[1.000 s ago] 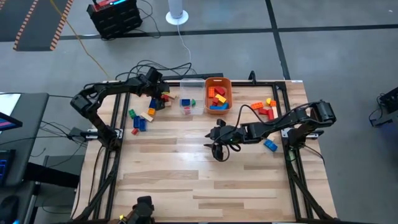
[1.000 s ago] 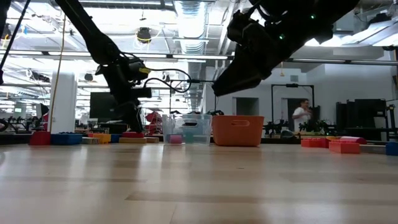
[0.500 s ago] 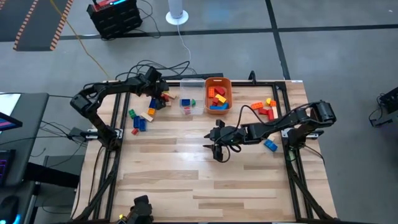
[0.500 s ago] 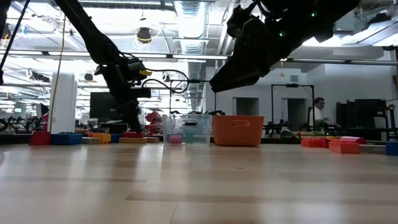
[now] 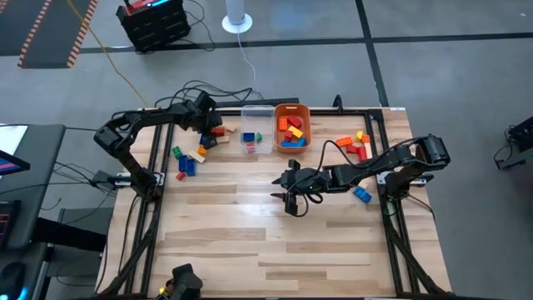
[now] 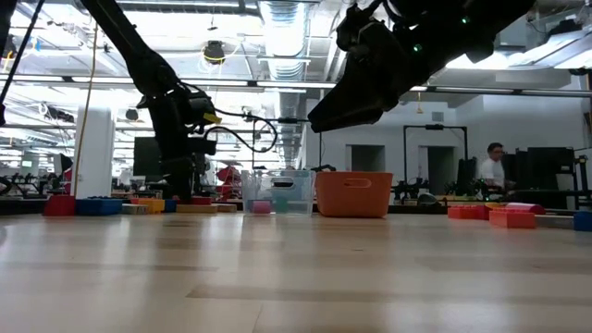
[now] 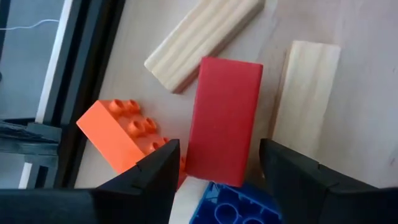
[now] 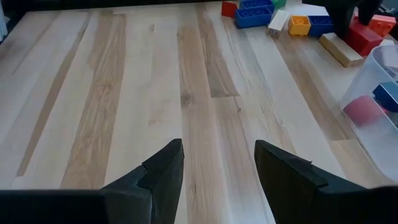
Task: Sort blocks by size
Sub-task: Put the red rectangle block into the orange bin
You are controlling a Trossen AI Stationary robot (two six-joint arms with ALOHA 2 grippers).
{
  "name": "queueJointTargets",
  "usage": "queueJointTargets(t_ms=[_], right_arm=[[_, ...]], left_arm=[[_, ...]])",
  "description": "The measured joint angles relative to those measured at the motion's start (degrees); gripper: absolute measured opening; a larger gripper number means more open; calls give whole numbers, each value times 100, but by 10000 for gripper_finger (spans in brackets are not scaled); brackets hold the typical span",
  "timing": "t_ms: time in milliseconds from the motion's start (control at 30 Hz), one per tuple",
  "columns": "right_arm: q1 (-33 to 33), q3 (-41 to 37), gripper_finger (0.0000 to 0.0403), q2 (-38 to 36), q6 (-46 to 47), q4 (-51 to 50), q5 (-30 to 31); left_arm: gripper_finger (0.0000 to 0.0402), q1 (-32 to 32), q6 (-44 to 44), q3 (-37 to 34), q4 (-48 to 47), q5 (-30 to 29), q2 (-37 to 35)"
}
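Note:
Only the red bar's near end sits, slanted, between my left gripper's fingers, so next I line them up with it and take the red bar closer to its middle (image 7: 225, 121).
The blocks lie in two loose groups on the table, at the far left (image 5: 200, 150) and the far right (image 5: 354, 146). My left gripper (image 5: 210, 133) points steeply down over the left group. In the left wrist view it stands open (image 7: 219, 149), a finger on either side of the near end of a flat red bar (image 7: 224, 118), touching nothing. An orange studded brick (image 7: 124, 134), a blue studded brick (image 7: 230, 202) and two plain wooden bars (image 7: 202, 40) lie around the red bar. My right gripper (image 5: 287, 202) hangs open above bare table (image 8: 219, 149) near the middle.
A clear tub (image 5: 251, 133) with a few blocks and an orange tub (image 5: 291, 127) holding several blocks stand at the far edge, between the two groups. A lone blue block (image 5: 361, 194) lies by the right edge. A person (image 6: 493, 166) is in the room behind.
My left gripper has tipped more steeply downward over the far-left blocks and has shifted a little sideways. The person behind the table has walked toward the right.

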Motion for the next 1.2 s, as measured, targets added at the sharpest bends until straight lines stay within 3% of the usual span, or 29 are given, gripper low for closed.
queueJointTargets(t_ms=[333, 533, 633, 900, 1067, 1200], right_arm=[[0, 0, 226, 0, 0, 0, -2], [2, 0, 226, 0, 0, -18, -2], [16, 0, 226, 0, 0, -27, -2], [33, 0, 226, 0, 2, -18, -6], [31, 0, 226, 0, 2, 0, -7], [33, 0, 226, 0, 2, 0, -7]], left_arm=[[134, 0, 336, 0, 221, 39, -3], [105, 0, 278, 20, 85, 371, -24], [94, 0, 258, 60, -159, 659, -38], [41, -66, 166, 478, -1313, 751, -17], [32, -228, -152, 732, -1563, 617, -11], [56, -362, -306, 856, -1546, 360, -11]])
